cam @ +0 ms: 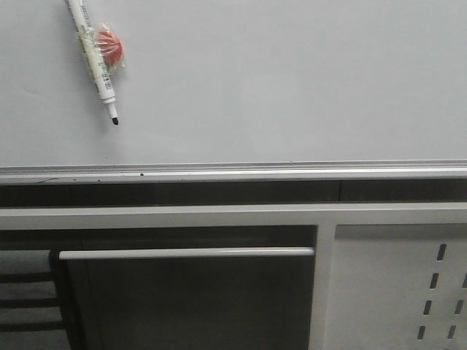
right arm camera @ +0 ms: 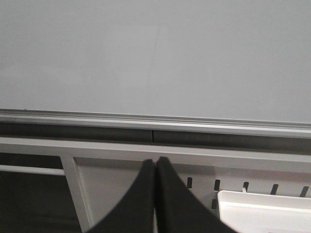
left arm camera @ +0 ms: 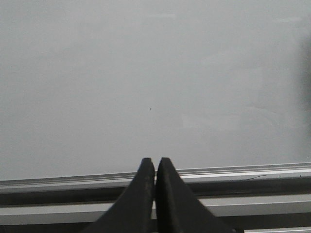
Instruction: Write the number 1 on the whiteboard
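Observation:
My left gripper is going to close on the body of the white marker (cam: 93, 55), next to the red round piece taped to it.
The whiteboard (cam: 277, 80) is a pale grey-white board with a silvery bottom rail (cam: 233, 172). It also fills the left wrist view (left arm camera: 146, 73) and the right wrist view (right arm camera: 155, 53). No number 1 stroke shows on it. A white marker (cam: 93, 58) with a black tip hangs tilted at the board's upper left, taped to a red round piece (cam: 109, 45). My left gripper (left arm camera: 155, 162) is shut and empty, in front of the rail. My right gripper (right arm camera: 156, 161) is shut and empty, lower, in front of the perforated panel. Neither gripper shows in the front view.
Below the rail is a dark panel with a pale bar handle (cam: 186, 253) and a grey perforated metal panel (cam: 408, 284). A white tray (right arm camera: 265, 211) sits by the perforated panel in the right wrist view. A tiny dark speck (left arm camera: 150, 108) marks the board.

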You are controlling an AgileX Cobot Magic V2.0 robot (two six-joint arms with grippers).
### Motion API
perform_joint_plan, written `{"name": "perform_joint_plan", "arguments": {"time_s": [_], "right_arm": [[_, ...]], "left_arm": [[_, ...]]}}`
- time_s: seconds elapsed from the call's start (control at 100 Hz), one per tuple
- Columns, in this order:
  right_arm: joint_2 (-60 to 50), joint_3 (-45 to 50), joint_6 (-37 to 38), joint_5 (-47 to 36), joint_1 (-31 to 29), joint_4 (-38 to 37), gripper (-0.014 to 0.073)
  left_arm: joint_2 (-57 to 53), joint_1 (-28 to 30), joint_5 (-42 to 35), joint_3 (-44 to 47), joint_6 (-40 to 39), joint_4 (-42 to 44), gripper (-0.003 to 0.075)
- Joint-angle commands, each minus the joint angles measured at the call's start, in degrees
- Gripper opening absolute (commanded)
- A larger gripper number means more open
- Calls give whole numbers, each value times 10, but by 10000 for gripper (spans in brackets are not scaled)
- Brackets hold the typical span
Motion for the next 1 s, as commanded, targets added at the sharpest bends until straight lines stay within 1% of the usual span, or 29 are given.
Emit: {"name": "perform_joint_plan", "arguments": {"time_s": [0.0,0.53,0.67,0.87,0.99], "right_arm": [[-10,15,-2,-42,-3,-5,-64],[-10,15,-2,-42,-3,-5,-64],[-10,15,-2,-49,-3,-5,-64],[-10,15,-2,-50,-3,-5,-64],[-10,15,-2,-51,-3,13,-64]], "left_arm": [[-14,1,-44,24,-6,-1,-20],[-14,1,-44,24,-6,-1,-20],[-14,1,-64,24,-6,1,-20],[-14,1,-65,24,-6,1,-20],[-14,1,-69,24,-6,-30,-20]]}}
